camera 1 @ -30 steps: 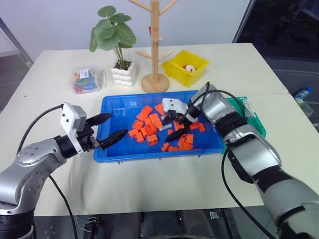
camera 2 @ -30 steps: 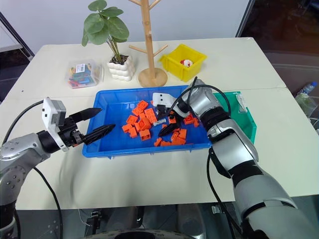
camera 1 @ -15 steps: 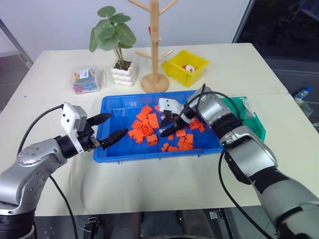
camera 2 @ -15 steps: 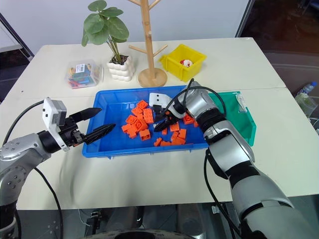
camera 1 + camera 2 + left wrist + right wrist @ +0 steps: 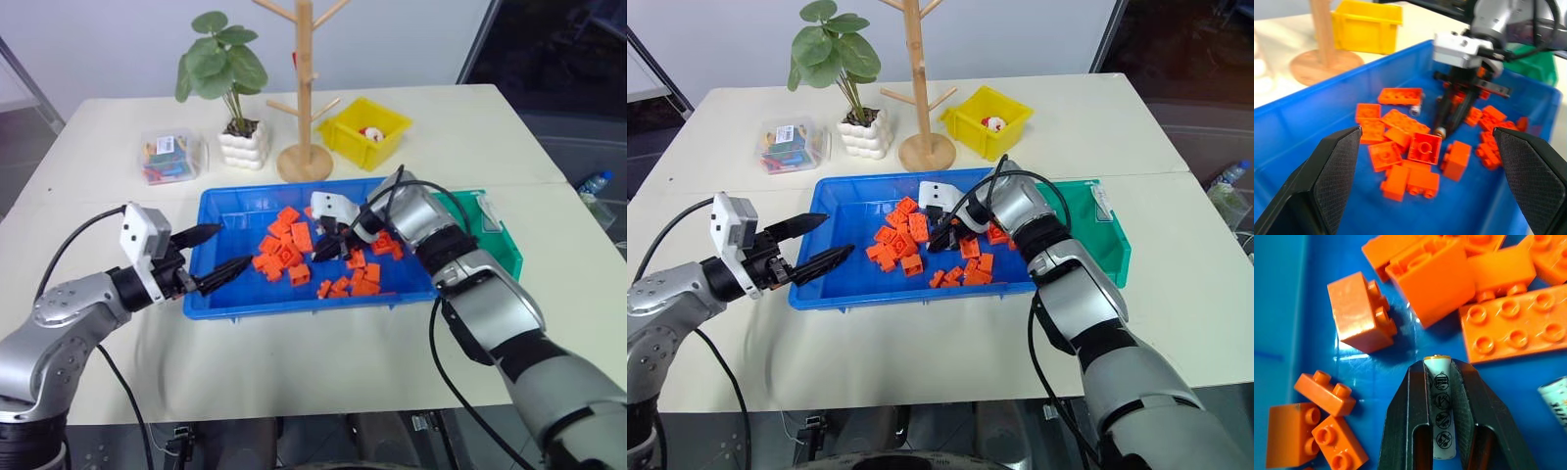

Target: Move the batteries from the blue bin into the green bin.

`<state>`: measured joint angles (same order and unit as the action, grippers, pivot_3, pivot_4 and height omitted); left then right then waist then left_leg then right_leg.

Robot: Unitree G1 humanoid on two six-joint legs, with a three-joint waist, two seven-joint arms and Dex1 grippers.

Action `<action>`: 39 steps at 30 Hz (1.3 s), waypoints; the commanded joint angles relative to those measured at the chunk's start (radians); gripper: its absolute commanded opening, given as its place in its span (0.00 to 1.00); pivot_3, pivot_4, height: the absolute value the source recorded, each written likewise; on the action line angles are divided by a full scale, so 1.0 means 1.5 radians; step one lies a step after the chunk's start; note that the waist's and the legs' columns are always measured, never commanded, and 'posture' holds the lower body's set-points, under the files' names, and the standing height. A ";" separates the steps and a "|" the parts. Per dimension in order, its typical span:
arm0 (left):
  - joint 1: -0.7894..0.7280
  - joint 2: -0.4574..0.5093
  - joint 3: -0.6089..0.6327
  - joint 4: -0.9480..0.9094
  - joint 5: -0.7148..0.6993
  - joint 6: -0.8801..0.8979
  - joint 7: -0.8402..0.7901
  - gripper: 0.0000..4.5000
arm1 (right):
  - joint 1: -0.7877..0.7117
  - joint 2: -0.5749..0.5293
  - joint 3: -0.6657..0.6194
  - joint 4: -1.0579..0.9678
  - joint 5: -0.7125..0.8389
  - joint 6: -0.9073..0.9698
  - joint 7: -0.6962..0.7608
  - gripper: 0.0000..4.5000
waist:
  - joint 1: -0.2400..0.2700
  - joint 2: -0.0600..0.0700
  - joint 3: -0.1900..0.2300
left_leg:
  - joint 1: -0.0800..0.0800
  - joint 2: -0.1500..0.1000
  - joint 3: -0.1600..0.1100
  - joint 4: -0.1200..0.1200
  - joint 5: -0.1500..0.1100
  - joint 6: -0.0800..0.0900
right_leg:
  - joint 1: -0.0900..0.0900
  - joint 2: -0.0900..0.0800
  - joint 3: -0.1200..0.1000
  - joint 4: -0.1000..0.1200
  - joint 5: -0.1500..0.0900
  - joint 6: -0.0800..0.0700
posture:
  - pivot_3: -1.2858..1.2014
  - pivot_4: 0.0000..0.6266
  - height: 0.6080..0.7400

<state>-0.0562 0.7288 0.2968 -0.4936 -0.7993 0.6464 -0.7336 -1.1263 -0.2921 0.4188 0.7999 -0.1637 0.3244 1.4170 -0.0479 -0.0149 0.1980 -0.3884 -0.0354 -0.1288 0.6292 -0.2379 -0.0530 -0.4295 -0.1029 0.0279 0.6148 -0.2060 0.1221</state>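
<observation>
The battery, now down in the blue bin, will be let go by my right gripper in the air above the green bin, and should drop from there to the green bin's bottom point(image 5: 448, 247).
The blue bin point(image 5: 294, 305) lies in the middle of the table with many orange blocks point(image 5: 292, 243) scattered in it. My right gripper point(image 5: 1439, 368) points down into the bin among the blocks, shut on a battery point(image 5: 1442, 426), a pale cylinder gripped lengthwise between the two black fingers. Another battery point(image 5: 1557, 401) lies just beside it on the bin floor. The green bin point(image 5: 495, 240) stands against the blue bin's right end, behind my right forearm. My left gripper point(image 5: 233, 246) hovers open over the blue bin's left rim, holding nothing.
A yellow bin point(image 5: 367, 132), a wooden peg stand point(image 5: 306, 162), a potted plant point(image 5: 242, 145) and a clear box of small coloured items point(image 5: 171, 157) line the table behind the blue bin. A bottle point(image 5: 593, 184) sits beyond the table's right edge.
My right gripper has gone from wide open to shut on a battery and shifted slightly left among the blocks. The left arm has stayed still.
</observation>
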 commanded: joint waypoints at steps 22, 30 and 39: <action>-0.305 -0.118 -0.183 0.222 0.068 -0.079 -0.145 1.00 | 0.264 -0.525 -0.267 -0.494 0.132 0.274 -0.041 0.01 | 0.001 0.000 0.000 | -0.002 0.000 0.000 0.001 0.000 0.000 | 0.000 0.000 0.000 -0.001 0.000 0.000 | 0.52 0.24 1.00; -0.327 -0.147 -0.184 0.279 0.117 -0.115 -0.144 1.00 | 0.327 -0.482 -0.332 -0.507 0.163 0.319 -0.183 0.45 | 0.004 0.000 0.000 | -0.001 0.000 0.001 0.001 0.000 0.000 | 0.000 0.000 0.000 -0.001 0.000 0.000 | 0.52 0.24 1.00; -0.333 -0.108 -0.159 0.300 0.136 -0.123 -0.160 1.00 | 0.254 -0.444 -0.315 -0.503 0.185 0.305 -0.264 0.99 | 0.002 0.000 0.000 | -0.001 0.000 0.001 0.001 0.000 0.000 | 0.000 0.000 0.000 -0.001 0.000 0.000 | 0.52 0.24 1.00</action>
<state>-0.5296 0.5527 0.0238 -0.0380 -0.6004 0.4865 -0.9633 -0.6839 -0.9645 -0.0419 0.0513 0.1033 0.8099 1.0459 -0.0454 -0.0149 0.1982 -0.3902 -0.0354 -0.1275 0.6310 -0.2377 -0.0532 -0.4295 -0.1033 0.0281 0.6132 -0.2059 0.1226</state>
